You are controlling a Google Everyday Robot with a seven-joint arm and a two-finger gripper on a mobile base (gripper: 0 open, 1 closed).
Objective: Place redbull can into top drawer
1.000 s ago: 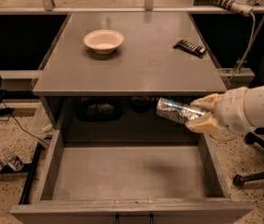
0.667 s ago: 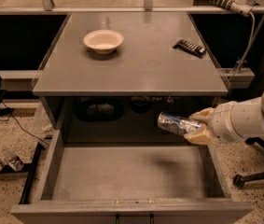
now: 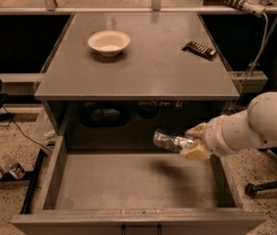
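Observation:
My gripper should put the redbull can, now hanging above the open drawer, down on the back middle part of the top drawer's grey bottom (image 3: 142, 157).
The redbull can (image 3: 170, 140) is a slim shiny silver can, held lying sideways in the air. My gripper (image 3: 193, 141) reaches in from the right and is shut on the can's right end. The can hangs over the back right part of the top drawer (image 3: 128, 180), which is pulled out wide open. The drawer's flat grey floor shows a dark shadow under the can. The can is above the floor and does not touch it.
A beige bowl (image 3: 109, 42) and a dark ribbed flat bar (image 3: 199, 49) lie on the grey table top (image 3: 143, 67). The drawer's front panel (image 3: 138, 223) runs along the bottom. Cables and small bottles (image 3: 1, 166) lie on the floor at left.
My gripper has carried the can downward and a little to the left, lower into the open drawer. The bowl and the bar have not moved.

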